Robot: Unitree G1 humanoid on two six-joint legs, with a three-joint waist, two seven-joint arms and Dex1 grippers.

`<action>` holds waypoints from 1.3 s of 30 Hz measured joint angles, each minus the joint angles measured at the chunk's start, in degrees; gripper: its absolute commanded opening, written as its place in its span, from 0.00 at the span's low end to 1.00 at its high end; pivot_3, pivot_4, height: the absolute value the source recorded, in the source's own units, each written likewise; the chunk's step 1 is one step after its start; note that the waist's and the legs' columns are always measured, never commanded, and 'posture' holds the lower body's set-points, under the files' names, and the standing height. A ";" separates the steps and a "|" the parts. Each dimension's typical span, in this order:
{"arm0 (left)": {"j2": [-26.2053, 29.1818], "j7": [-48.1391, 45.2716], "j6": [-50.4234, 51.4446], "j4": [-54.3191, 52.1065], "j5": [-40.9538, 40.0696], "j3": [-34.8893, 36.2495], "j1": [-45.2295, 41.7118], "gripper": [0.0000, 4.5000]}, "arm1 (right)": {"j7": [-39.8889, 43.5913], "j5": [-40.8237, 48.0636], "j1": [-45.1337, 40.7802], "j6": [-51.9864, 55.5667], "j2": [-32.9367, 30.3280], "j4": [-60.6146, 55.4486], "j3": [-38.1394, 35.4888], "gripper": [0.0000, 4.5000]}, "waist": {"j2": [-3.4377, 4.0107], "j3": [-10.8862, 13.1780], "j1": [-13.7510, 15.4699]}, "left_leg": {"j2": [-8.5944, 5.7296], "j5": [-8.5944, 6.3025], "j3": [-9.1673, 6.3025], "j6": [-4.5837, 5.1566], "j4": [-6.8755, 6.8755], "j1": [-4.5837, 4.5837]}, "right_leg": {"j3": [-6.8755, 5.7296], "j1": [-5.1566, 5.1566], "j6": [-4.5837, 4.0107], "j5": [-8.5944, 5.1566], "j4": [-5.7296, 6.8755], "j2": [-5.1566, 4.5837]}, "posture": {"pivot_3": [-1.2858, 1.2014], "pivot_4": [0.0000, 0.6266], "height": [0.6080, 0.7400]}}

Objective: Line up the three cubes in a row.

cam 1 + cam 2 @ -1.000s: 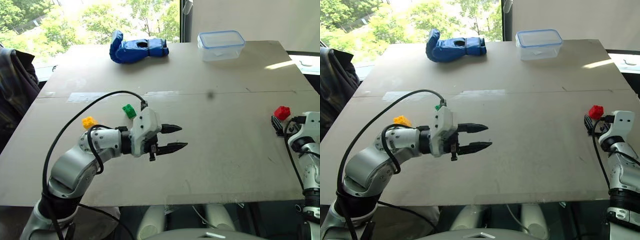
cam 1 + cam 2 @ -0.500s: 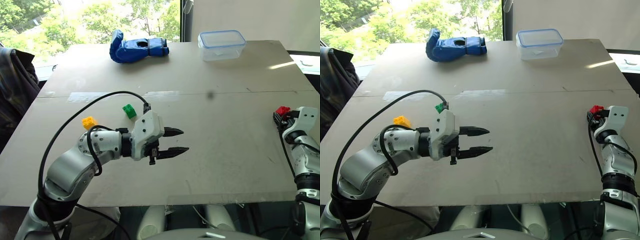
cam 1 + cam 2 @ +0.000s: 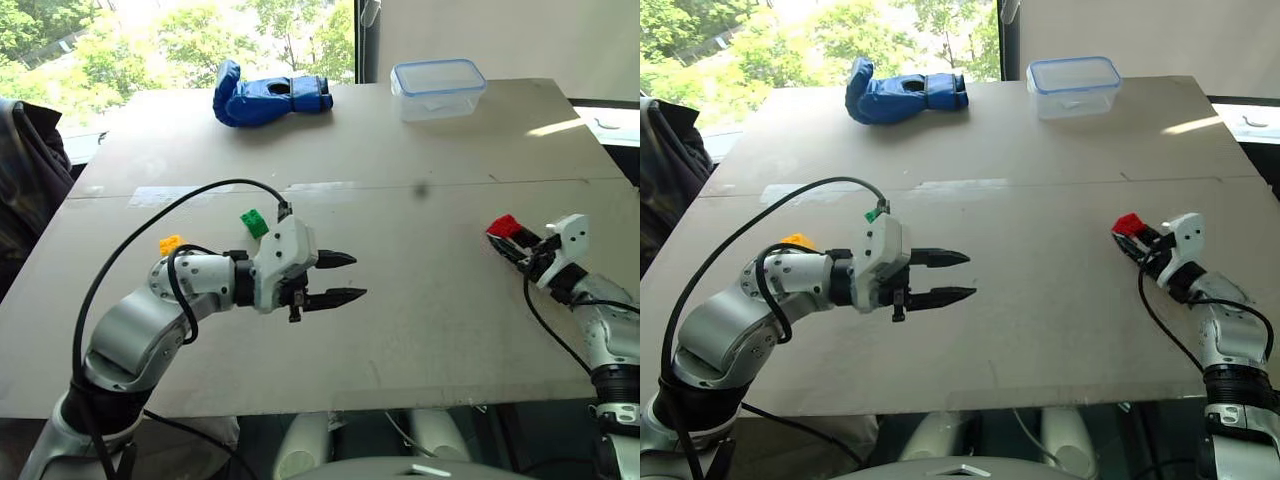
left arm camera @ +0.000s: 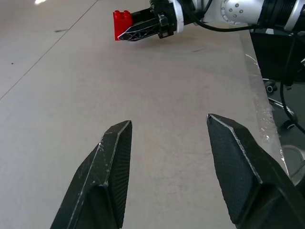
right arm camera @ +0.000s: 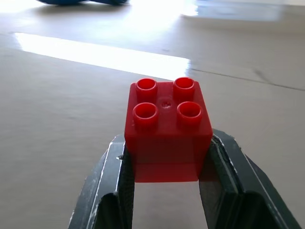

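Note:
I will let go of the red cube with my right gripper on the grey table (image 3: 443, 279) between my grippers, nearer me than the seam across the table.
My right gripper (image 3: 512, 240) is shut on the red cube (image 3: 503, 226) over the right side of the table; the wrist view shows the red cube (image 5: 167, 130) studs-up between both fingers. The green cube (image 3: 254, 222) and the yellow cube (image 3: 171, 243) rest on the left part of the table, the yellow one partly hidden behind my left arm. My left gripper (image 3: 350, 277) hovers open just right of them, pointing right, with nothing between its fingers (image 4: 112, 162). The red cube (image 4: 122, 25) also appears far ahead in the left wrist view.
A blue glove (image 3: 268, 96) lies at the table's far left. A clear plastic container (image 3: 438, 88) stands on the back edge, just right of its centre. A dark jacket (image 3: 25, 180) hangs past the table's left edge. The grey table (image 3: 420, 320) spreads between my grippers.
My right gripper closed on the red cube and swung it leftward toward the table's middle, turning to point left. My left gripper stayed put and open.

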 measured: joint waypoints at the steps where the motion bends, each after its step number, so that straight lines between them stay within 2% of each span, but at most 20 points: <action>1: 0.05 -0.74 -0.85 0.51 0.07 0.11 0.09 0.56 | 5.80 0.93 -0.04 -0.47 -0.68 -0.28 1.41 0.29 | -0.04 0.02 -0.04 | -0.01 0.00 -0.01 0.01 0.02 -0.01 | -0.01 0.00 0.00 0.00 0.00 -0.01 | 0.52 0.24 1.00; 3: 0.38 -1.99 -1.82 0.77 0.06 0.32 0.15 0.56 | 16.14 2.51 -1.10 -2.20 -1.82 1.38 3.94 0.29 | -0.13 0.08 -0.05 | -0.02 -0.01 -0.02 0.01 0.04 0.01 | -0.04 0.02 0.00 0.00 0.00 -0.01 | 0.52 0.24 1.00; 4: 0.90 -3.31 -2.82 1.02 0.06 0.68 0.35 0.56 | 27.35 5.30 -3.58 -2.12 -1.94 4.10 6.05 0.29 | -0.20 0.16 -0.28 | -0.01 -0.01 -0.02 0.01 0.05 0.02 | -0.04 0.03 0.00 0.00 -0.01 0.00 | 0.52 0.24 1.00; 5: 1.69 -4.54 -3.82 1.10 0.09 1.07 0.54 0.56 | 34.24 6.70 -6.35 -1.51 -1.98 6.49 7.72 0.29 | -0.22 0.20 -0.57 | 0.00 0.00 -0.02 0.00 0.05 0.03 | -0.03 0.03 -0.01 0.01 0.00 -0.01 | 0.52 0.24 1.00; 6: 2.28 -5.43 -4.81 1.28 0.25 1.44 0.96 0.56 | 35.74 6.81 -8.57 -1.78 -2.40 8.65 9.56 0.29 | -0.23 0.21 -0.75 | 0.02 0.03 -0.01 -0.05 0.06 0.06 | -0.03 0.02 -0.02 0.01 0.02 -0.02 | 0.52 0.24 1.00; 14: 4.77 -11.00 -12.72 3.46 3.39 2.87 5.48 0.56 | 36.46 10.07 -17.95 -11.06 -7.06 19.40 24.52 0.29 | -0.28 0.25 -0.26 | -0.03 0.13 -0.06 -0.24 0.02 -0.16 | -0.12 -0.11 -0.03 0.01 -0.11 -0.18 | 0.52 0.24 1.00; 22: 5.06 -13.02 -16.96 5.65 5.69 3.49 5.69 0.56 | 36.56 9.00 -22.23 -20.54 -7.47 29.38 32.99 0.29 | -0.30 0.27 -0.28 | -0.04 0.13 -0.05 -0.24 0.02 -0.15 | -0.13 -0.12 -0.02 0.01 -0.08 -0.19 | 0.52 0.24 1.00; 31: 5.12 -13.45 -17.17 5.69 5.73 3.49 5.77 0.56 | 36.81 5.89 -26.61 -32.32 -2.93 42.43 33.39 0.29 | -0.31 0.27 -0.63 | -0.03 0.13 -0.04 -0.24 0.04 -0.08 | -0.10 -0.12 -0.02 0.02 0.04 -0.15 | 0.52 0.24 1.00; 38: 5.36 -13.49 -17.62 5.67 6.16 3.54 6.68 0.56 | 36.94 5.47 -27.90 -35.95 -2.28 44.67 34.54 0.29 | -0.31 0.27 -0.68 | -0.02 0.13 -0.04 -0.23 0.04 0.01 | -0.09 -0.11 -0.07 0.05 0.17 -0.13 | 0.52 0.24 1.00; 39: 5.36 -13.52 -17.83 5.67 6.36 3.55 7.13 0.56 | 36.94 5.64 -28.02 -36.11 -2.32 44.67 35.03 0.40 | -0.31 0.27 -0.70 | -0.02 0.13 -0.04 -0.23 0.04 0.02 | -0.09 -0.11 -0.07 0.05 0.17 -0.12 | 0.52 0.24 1.00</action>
